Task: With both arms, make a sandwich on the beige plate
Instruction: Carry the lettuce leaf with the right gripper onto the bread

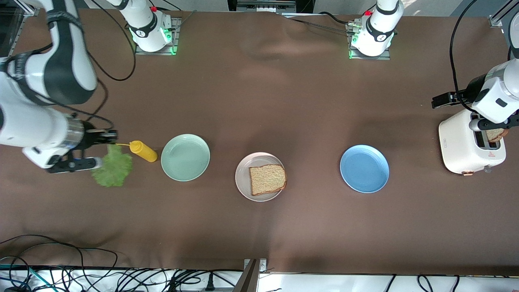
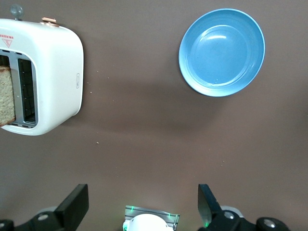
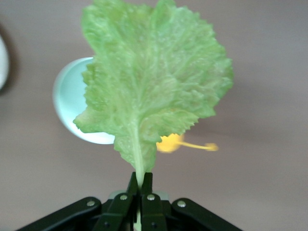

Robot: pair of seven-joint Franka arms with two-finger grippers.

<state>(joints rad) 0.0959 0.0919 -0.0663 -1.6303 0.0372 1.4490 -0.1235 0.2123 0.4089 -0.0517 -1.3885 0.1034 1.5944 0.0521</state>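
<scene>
The green lettuce leaf, now held up over the table, will be let go by my right gripper on the brown bread slice lying on the beige plate (image 1: 267,181).
One brown bread slice (image 1: 267,179) lies on the beige plate (image 1: 243,184) at the table's middle. A second slice (image 1: 495,134) stands in a slot of the white toaster (image 1: 462,148) at the left arm's end; it also shows in the left wrist view (image 2: 6,96). My right gripper (image 1: 109,142) is shut on the stem of the green lettuce leaf (image 1: 111,166) and holds it up over the table at the right arm's end. The right wrist view shows the gripper (image 3: 140,180) pinching the leaf (image 3: 149,96). My left gripper (image 1: 492,123) is open and empty over the toaster (image 2: 53,72).
A yellow mustard bottle (image 1: 143,151) lies beside the lettuce. A mint green plate (image 1: 185,157) sits between the bottle and the beige plate. A blue plate (image 1: 364,168) sits between the beige plate and the toaster. Cables run along the table's near edge.
</scene>
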